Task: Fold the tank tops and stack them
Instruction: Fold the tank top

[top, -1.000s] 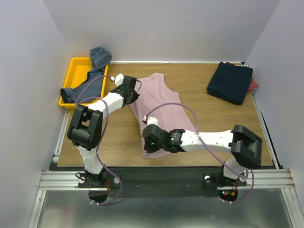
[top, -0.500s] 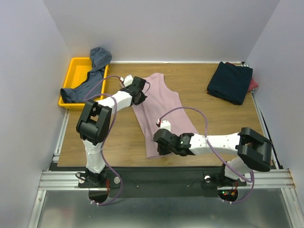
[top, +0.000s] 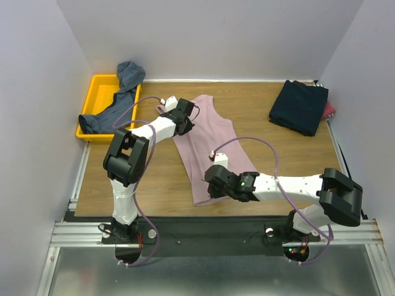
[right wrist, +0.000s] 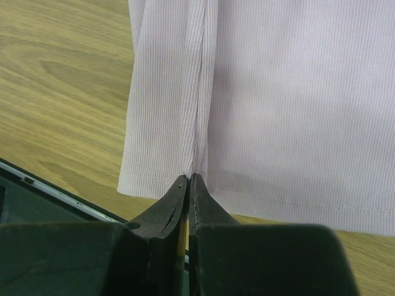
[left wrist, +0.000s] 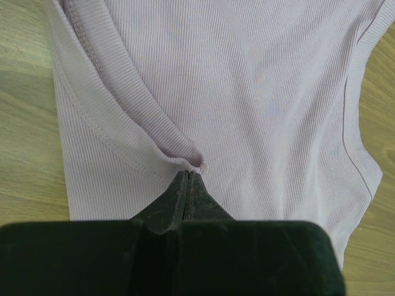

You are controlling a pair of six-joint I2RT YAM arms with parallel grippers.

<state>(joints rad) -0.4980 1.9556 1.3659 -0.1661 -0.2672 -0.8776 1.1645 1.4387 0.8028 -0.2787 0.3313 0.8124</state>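
The robot's right gripper should release the hem corner on the dusty pink tank top's body (top: pixel 223 197) (right wrist: pixel 236 193), a little inward along its near edge.
A dusty pink tank top (top: pixel 213 145) lies flat on the wooden table, hem towards the near edge. My left gripper (top: pixel 187 119) is shut on a pinch of its left armhole edge (left wrist: pixel 188 161) near the top. My right gripper (top: pixel 212 189) is shut on a pinch of its hem (right wrist: pixel 196 166) at the near left corner. A slate blue-grey tank top (top: pixel 117 98) hangs over the yellow tray. A folded dark navy tank top (top: pixel 299 106) lies at the back right with a red one (top: pixel 329 110) showing under it.
The yellow plastic tray (top: pixel 97 89) sits at the back left corner. White walls close in the table on three sides. The table's near edge and a metal rail (top: pixel 216 231) run just in front of the pink top's hem.
Both grippers have moved to the right, dragging the pink tank top's left side with them. The top has shifted and its left edge is pulled inward.
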